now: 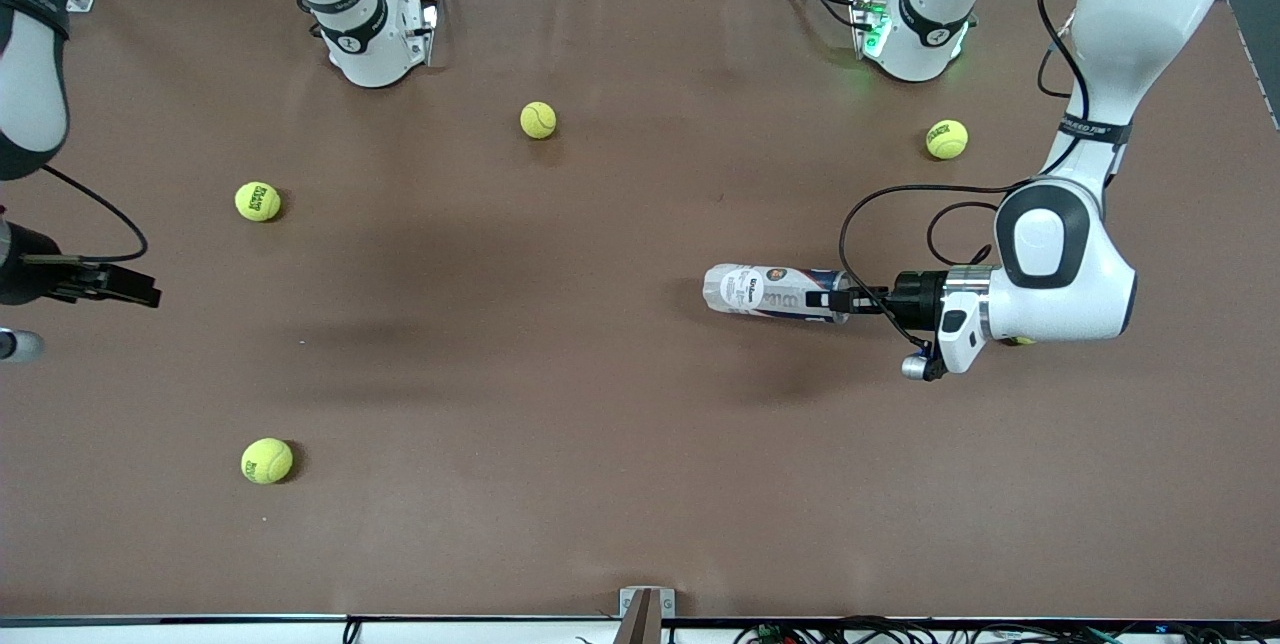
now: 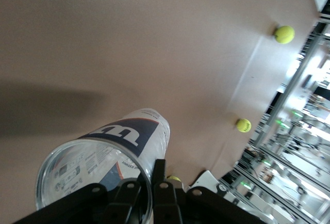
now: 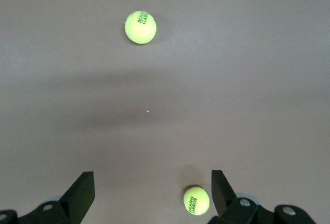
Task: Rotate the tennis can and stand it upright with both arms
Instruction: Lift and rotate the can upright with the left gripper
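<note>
The tennis can, now held level above the table, will be set down upright by my left gripper on the open middle of the brown table [image 1: 672,283].
The tennis can [image 1: 770,291] is a clear tube with a white and navy label. It lies level, and its shadow falls apart from it on the brown table [image 1: 600,424], so it looks held above the table. My left gripper [image 1: 828,301] is shut on the rim of the can's open end. In the left wrist view one finger sits inside the can [image 2: 103,157] and one outside, at my left gripper [image 2: 146,185]. My right gripper [image 1: 140,286] is open and empty over the right arm's end of the table. Its fingers stand wide apart in the right wrist view [image 3: 150,182].
Several tennis balls lie loose on the table: one near the bases [image 1: 538,120], one by the left arm's base [image 1: 946,139], two toward the right arm's end [image 1: 258,201] [image 1: 267,460]. Another ball [image 1: 1020,340] peeks from under the left wrist.
</note>
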